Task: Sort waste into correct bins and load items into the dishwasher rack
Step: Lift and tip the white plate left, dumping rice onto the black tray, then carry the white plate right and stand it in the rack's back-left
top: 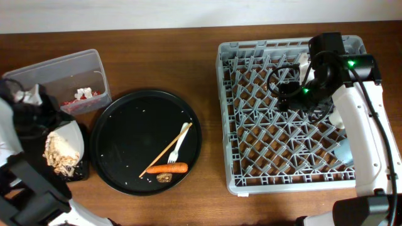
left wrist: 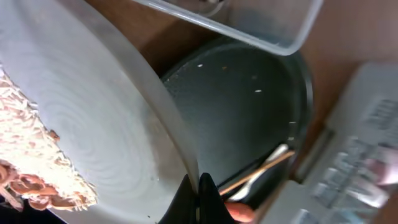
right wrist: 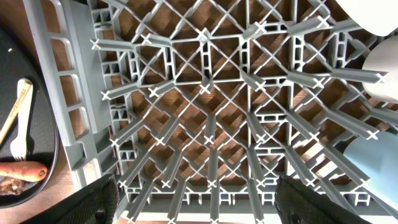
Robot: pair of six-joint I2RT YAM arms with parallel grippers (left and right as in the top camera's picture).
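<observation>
Next, my left gripper releases the white plate in the grey rack's back corner (top: 251, 81), on the side toward the round black tray.
My left gripper (left wrist: 199, 190) is shut on the rim of the white plate (left wrist: 99, 118), which is tilted at the table's left (top: 70, 139). Pale shredded scraps (left wrist: 28, 155) cling to it. The clear tub (top: 69, 72) holds a red-and-white wrapper (top: 81, 95). The carrot (top: 168, 167), brown bits (top: 164, 178) and white fork (top: 180, 140) lie on the round black tray (top: 125, 125). My right gripper (right wrist: 199, 205) is open and empty above the grey rack (top: 251, 169). A light blue cup (right wrist: 373, 168) and white rounded items (right wrist: 382, 74) sit in the rack's right side.
A thin wooden stick (top: 164, 152) lies across the fork on the round tray. A dark flat thing (top: 80, 171) shows below the plate, mostly hidden by my left arm. My right arm (top: 364, 132) covers the rack's right edge.
</observation>
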